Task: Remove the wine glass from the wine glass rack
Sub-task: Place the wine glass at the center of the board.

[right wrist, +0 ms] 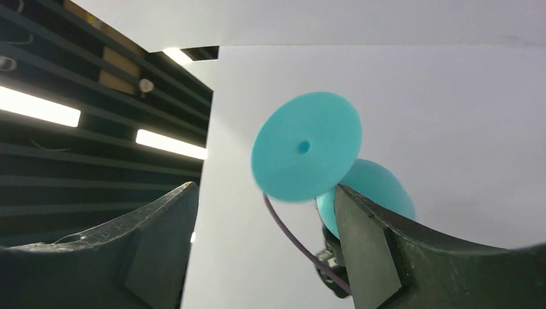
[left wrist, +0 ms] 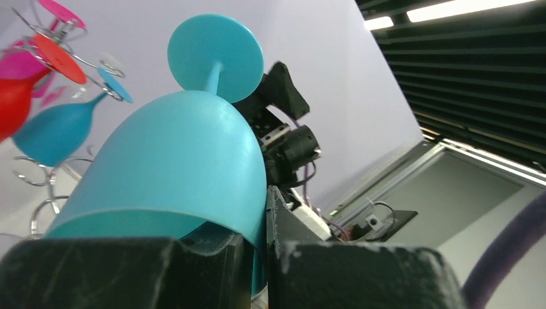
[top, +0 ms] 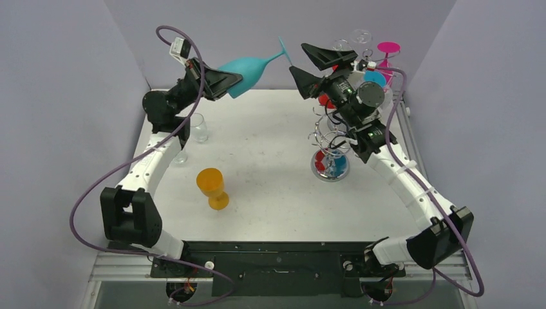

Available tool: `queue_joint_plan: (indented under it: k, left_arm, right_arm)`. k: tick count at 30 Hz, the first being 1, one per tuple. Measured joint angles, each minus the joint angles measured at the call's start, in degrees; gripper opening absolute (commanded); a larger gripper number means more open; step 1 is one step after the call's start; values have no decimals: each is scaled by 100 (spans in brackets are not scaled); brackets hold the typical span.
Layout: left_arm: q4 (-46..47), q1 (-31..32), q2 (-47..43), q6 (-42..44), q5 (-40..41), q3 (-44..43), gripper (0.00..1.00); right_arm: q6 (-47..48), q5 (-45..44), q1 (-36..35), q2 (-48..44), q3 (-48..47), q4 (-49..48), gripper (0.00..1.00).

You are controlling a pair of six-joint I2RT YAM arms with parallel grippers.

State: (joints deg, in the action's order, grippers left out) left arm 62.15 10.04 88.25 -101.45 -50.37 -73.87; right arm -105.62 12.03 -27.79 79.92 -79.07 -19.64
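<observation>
My left gripper needs to let go of the turquoise wine glass on the table [top: 202, 163] just behind the orange goblet, close to the clear glasses.
My left gripper [top: 226, 82] is shut on the rim of a turquoise wine glass [top: 252, 69], held in the air at the back left, its foot pointing right toward my right gripper. In the left wrist view the glass bowl [left wrist: 174, 167] fills the frame between my fingers. My right gripper [top: 308, 64] is open and empty, its fingers just right of the glass foot [right wrist: 306, 147]. The wire wine glass rack [top: 331, 138] stands at the right, behind my right arm, with red, blue, pink and clear glasses hanging on it [left wrist: 45, 96].
An orange goblet [top: 213, 187] stands on the table at centre left. Clear glasses [top: 199, 127] stand near the left arm. A pink glass foot [top: 388, 47] sits high at the rack's back. Pale grey walls close in on the back and both sides.
</observation>
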Motion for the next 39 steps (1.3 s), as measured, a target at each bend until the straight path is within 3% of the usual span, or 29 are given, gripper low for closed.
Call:
queue_joint_plan:
  k: [4, 8, 12, 18, 23, 28, 39]
  left_arm:
    - [-1644, -341, -433, 1012, -122, -391, 0]
    - [-4553, -586, -778, 2763, 87, -1434, 0]
    - [-7641, -647, -765, 4824, 984, -3023, 0]
    - [-10566, -640, -693, 6870, 2667, -3980, 0]
    - [-12069, -527, -361, 7731, 3718, -3989, 0]
    - [-12848, -238, -109, 8253, 4214, -3773, 0]
    - [-13014, -136, 448, 8712, 4590, -2393, 0]
  right_arm:
    - [791, -74, 120, -498, -44, 863, 74]
    - [1582, -212, 181, -844, -120, 1707, 74]
    - [2468, -354, 197, -885, -498, 2723, 74]
    - [3993, -551, 232, -662, -1606, 4266, 74]
    - [4889, -651, 234, -428, -2039, 5007, 74]
    - [5460, -682, 236, -225, -2070, 5643, 74]
    - [6111, -782, 319, -50, -2533, 6365, 74]
